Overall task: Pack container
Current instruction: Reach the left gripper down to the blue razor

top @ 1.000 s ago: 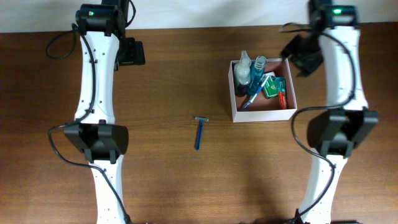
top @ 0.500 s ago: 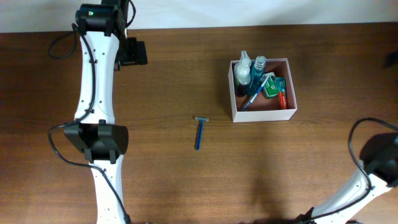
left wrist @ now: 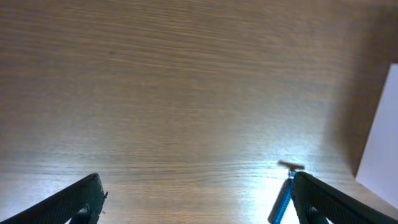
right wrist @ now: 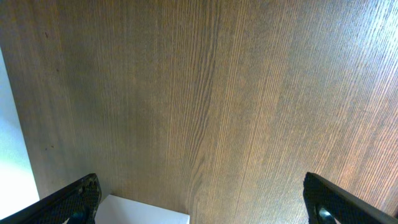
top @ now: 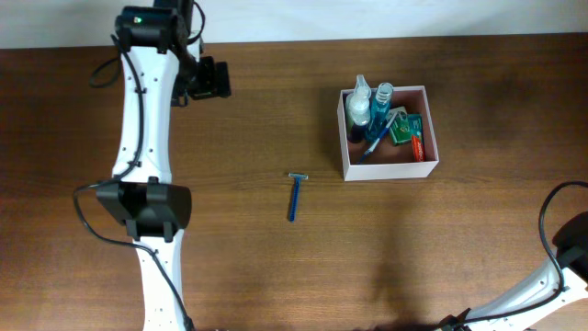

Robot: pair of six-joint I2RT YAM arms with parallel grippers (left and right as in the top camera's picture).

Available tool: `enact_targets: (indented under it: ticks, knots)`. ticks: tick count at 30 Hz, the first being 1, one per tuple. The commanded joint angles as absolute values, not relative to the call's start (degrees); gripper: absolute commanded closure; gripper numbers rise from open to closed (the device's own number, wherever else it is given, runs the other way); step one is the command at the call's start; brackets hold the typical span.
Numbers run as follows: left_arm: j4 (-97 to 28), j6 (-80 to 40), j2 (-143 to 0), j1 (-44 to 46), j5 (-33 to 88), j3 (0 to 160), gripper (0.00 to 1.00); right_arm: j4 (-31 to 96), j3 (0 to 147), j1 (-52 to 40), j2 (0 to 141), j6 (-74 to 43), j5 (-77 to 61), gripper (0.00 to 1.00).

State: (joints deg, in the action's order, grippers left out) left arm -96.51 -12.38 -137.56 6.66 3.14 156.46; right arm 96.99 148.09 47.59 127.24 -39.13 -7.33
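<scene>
Next, I close my left gripper on the blue razor's handle [top: 296, 188] [left wrist: 288, 183], below the razor's head, because the razor still needs to go into the container.
The container [top: 390, 169] is a square white-walled box with a reddish-brown inside, at the table's back right. It holds small bottles [top: 366, 103], a blue toothbrush and a green packet. A blue razor [top: 295, 196] lies on the table mid-way, left of the box. My left gripper [top: 209, 78] hovers at the back left, open and empty. In the left wrist view [left wrist: 196, 177] the razor [left wrist: 283, 198] lies by the right finger and the container's wall [left wrist: 380, 137] shows at the right. My right gripper [right wrist: 200, 180] is open and empty above the table, off to the right of the container [right wrist: 143, 213]. It is out of the overhead view.
The table is dark brown wood [top: 276, 276]. Its back edge meets a white wall [top: 303, 18]. The left arm's base [top: 142, 207] stands at the left. A part of the right arm and its cable [top: 570, 241] shows at the lower right edge.
My right arm has swung off to the right, out of the overhead view. My left gripper has moved a little to the right. The razor and container have not moved.
</scene>
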Motion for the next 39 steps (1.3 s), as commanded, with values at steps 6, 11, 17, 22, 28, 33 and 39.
enact_targets:
  ticks: [6,11,17,22,28,33,39]
  knots:
    - [-96.7,-8.0,-136.1,16.1,4.5,156.0,0.01,96.6,147.9,45.7,129.7,-30.0,-1.6,0.01]
    - [-96.7,-8.3,-136.1,19.9,5.0,156.0,0.01,96.9,147.5,45.0,130.9,-30.0,-1.6,0.01]
    - [-96.7,-8.3,-136.0,23.9,5.3,154.2,0.01,96.9,147.4,44.9,130.9,-30.0,-1.6,0.01]
    - [-96.7,-8.2,-133.1,24.6,5.2,150.1,0.01,96.9,147.4,45.0,130.9,-30.0,-1.7,0.01]
    - [-96.7,-9.6,-124.3,25.2,5.4,138.8,0.01,96.9,147.4,45.0,130.9,-30.0,-1.7,0.01]
    - [-96.7,-13.1,-123.7,27.2,6.7,128.5,0.01,96.9,147.4,45.0,130.9,-30.0,-1.6,0.01]
    - [-94.4,-18.9,-123.7,29.7,2.7,121.3,0.01,96.9,147.4,45.0,130.9,-30.0,-1.7,0.01]
